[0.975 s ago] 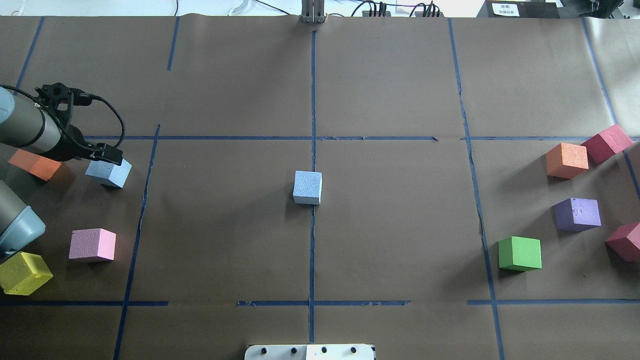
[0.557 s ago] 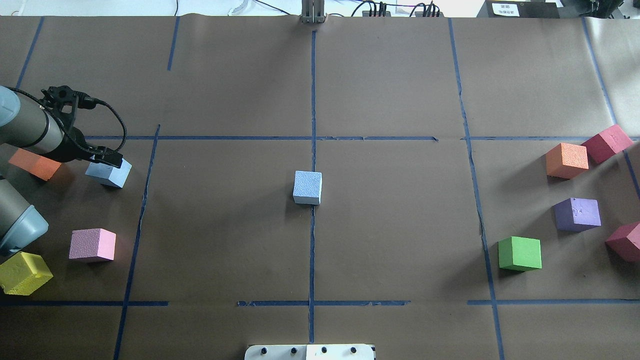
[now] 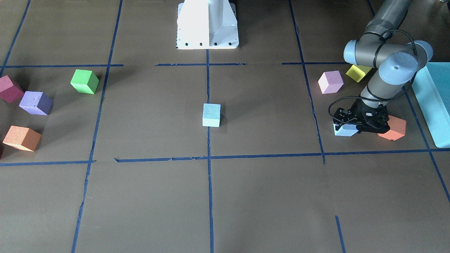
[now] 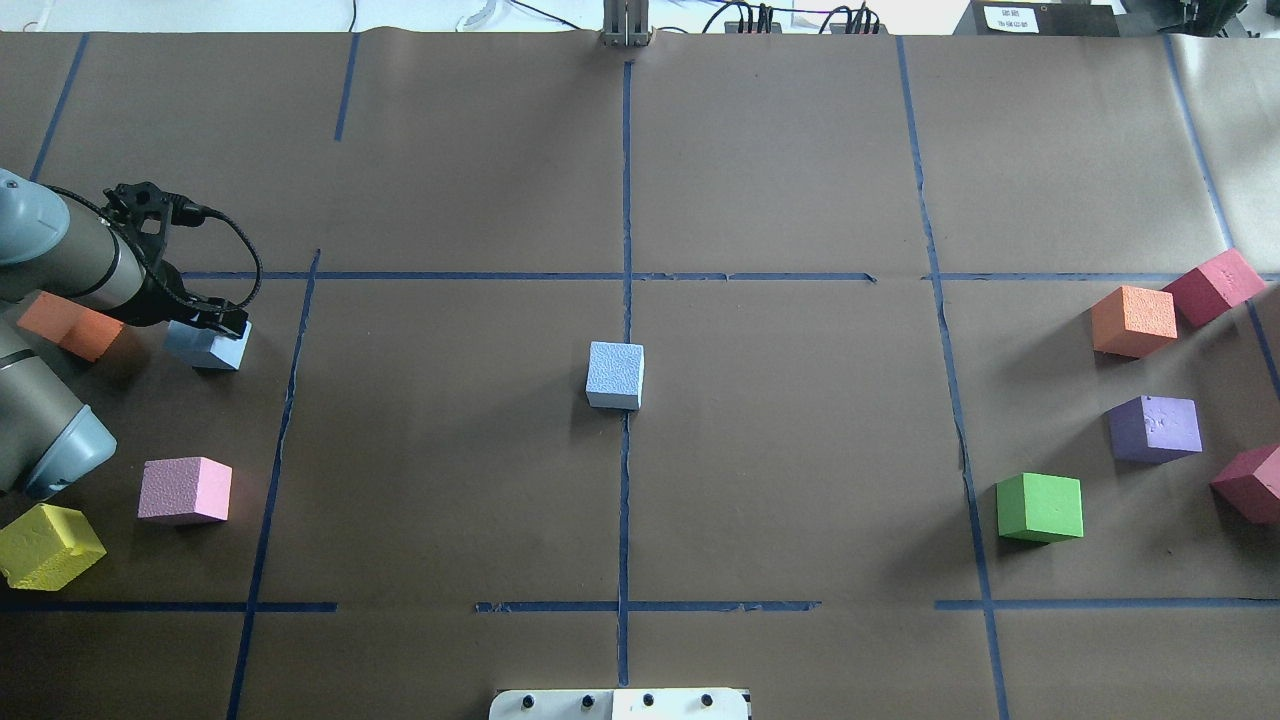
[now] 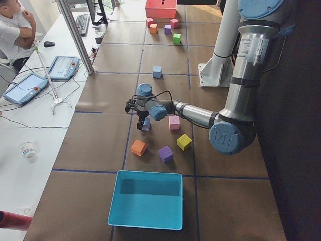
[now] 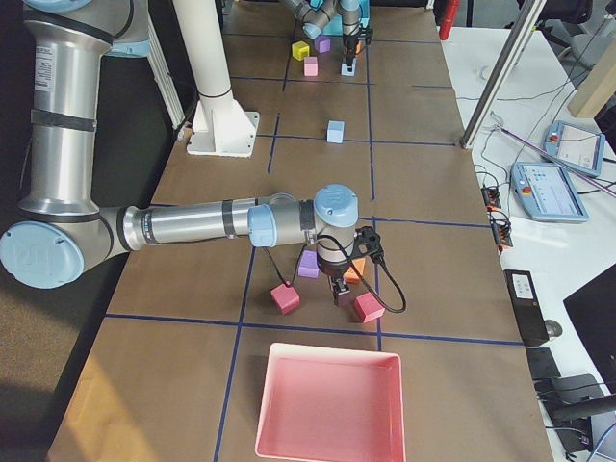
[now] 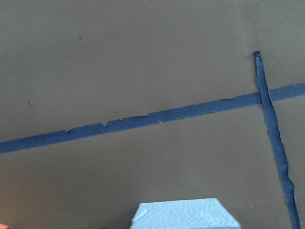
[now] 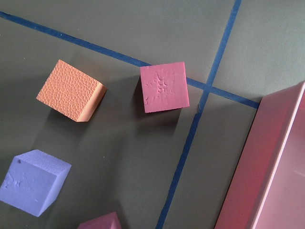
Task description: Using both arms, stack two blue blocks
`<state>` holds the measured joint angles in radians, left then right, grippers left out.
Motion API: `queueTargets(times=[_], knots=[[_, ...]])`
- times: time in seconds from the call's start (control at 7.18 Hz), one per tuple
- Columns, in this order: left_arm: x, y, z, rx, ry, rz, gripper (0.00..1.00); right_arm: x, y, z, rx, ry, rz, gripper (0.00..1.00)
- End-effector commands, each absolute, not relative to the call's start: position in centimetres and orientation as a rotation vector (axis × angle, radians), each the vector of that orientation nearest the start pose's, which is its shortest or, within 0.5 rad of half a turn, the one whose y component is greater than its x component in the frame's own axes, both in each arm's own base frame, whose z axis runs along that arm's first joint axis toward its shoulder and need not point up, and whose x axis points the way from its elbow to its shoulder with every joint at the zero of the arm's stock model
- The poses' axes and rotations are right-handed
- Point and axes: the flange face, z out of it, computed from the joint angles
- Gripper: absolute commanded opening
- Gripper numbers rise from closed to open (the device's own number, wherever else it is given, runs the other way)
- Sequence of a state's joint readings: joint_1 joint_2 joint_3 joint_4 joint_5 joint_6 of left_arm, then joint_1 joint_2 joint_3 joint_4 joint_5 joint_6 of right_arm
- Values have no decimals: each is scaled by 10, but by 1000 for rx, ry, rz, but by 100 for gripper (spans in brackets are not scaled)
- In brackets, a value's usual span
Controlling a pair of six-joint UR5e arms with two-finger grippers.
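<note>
I should use my left gripper to set the second blue block down on top of the pale blue block point(image 3: 211, 112) at the centre of the table.
One pale blue block point(image 4: 614, 373) stands alone at the table's centre, also in the front view point(image 3: 211, 114). The second blue block point(image 4: 212, 348) sits on the table at the left, also seen in the front view point(image 3: 344, 130) and at the bottom of the left wrist view point(image 7: 186, 214). My left gripper point(image 4: 205, 322) is down over this block, with its fingers closed on the block's sides. My right gripper point(image 6: 339, 292) shows only in the right side view, raised well above the level of the coloured cubes. I cannot tell whether it is open or shut.
An orange cube point(image 4: 68, 327) lies close behind the left block, with a pink cube point(image 4: 185, 489) and a yellow cube point(image 4: 48, 545) nearer the robot. Green point(image 4: 1040, 507), purple point(image 4: 1155, 428), orange and maroon cubes sit at the right. A teal box point(image 5: 145, 198) and a pink tray point(image 6: 327, 399) stand at the table's ends.
My left gripper has come down onto the left blue block. The block has shifted slightly to the left and turned a little. The centre block has not moved.
</note>
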<state>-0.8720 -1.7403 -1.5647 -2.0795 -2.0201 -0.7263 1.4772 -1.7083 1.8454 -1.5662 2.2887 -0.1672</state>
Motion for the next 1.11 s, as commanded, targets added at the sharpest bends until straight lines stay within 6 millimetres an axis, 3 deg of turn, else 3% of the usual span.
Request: queueTargets(times=[0.0,0.14,0.28,0.56,0.84,0.98], knots=[[313,-512,519,222,769,124,30,26,-444,590,160,-714,-299,100],[323,-511,493,173,841,89,28,26,-444,590,160,-714,-298,100],[337,-523,450,121,900,17,28,26,-444,590,159,-714,-296,100],[369,-556,325,78,917,-85,28,26,-444,594,153,-715,-297,100],[411,-554,212,111,963,-91,29,25,-444,596,150,-715,-297,100],[464,-526,175,183,913,-57,30,25,-444,596,149,-716,-296,100]])
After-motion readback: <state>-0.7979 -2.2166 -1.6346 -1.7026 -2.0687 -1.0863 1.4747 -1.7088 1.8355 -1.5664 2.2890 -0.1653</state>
